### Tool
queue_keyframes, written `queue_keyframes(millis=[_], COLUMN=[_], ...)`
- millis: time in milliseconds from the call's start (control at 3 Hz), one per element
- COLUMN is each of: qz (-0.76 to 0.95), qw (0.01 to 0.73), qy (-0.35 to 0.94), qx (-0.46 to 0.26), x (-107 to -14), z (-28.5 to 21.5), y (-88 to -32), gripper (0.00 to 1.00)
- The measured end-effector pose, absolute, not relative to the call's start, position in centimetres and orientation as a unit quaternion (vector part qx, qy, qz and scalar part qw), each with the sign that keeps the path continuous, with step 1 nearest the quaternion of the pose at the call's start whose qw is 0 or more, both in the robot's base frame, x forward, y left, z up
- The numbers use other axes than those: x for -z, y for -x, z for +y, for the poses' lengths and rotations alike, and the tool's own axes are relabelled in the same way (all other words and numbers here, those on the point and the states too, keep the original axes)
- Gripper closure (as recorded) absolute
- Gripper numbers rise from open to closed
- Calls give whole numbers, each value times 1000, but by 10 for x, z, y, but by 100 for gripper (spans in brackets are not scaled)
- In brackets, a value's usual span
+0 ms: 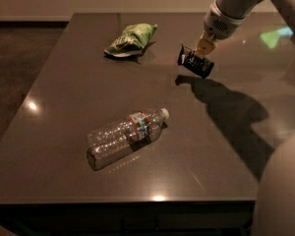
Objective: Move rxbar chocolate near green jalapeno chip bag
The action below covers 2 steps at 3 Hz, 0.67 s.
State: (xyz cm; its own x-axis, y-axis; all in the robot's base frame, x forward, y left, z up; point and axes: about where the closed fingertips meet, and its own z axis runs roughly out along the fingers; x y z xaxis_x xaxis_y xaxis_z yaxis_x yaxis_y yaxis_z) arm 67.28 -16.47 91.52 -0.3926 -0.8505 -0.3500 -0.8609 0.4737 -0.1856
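Observation:
Next, I release the rxbar chocolate on the table (161, 54) beside the green jalapeno chip bag, on its side facing my gripper.
My gripper (197, 59) reaches down from the upper right and is shut on the rxbar chocolate (195, 62), a small flat black wrapper. It holds the bar above the dark table (78, 107), with its shadow on the tabletop below and to the right. The green jalapeno chip bag (130, 39), wrinkled and light green, lies on the table to the left of the bar, toward the far edge. A clear gap separates the bar and the bag.
A clear plastic bottle (125, 136) with a red-and-green label lies on its side near the table's front middle. The robot's pale body (282, 191) fills the lower right corner. The table's left edge drops to a dark floor.

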Motion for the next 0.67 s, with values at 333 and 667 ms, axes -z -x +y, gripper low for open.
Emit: queue_keyframes(millis=[333, 667], qz=[834, 828], qw=[225, 245], qy=[504, 504], qx=[-15, -23], x=[-918, -920], z=[-153, -135], y=[-703, -727], gripper=[100, 100])
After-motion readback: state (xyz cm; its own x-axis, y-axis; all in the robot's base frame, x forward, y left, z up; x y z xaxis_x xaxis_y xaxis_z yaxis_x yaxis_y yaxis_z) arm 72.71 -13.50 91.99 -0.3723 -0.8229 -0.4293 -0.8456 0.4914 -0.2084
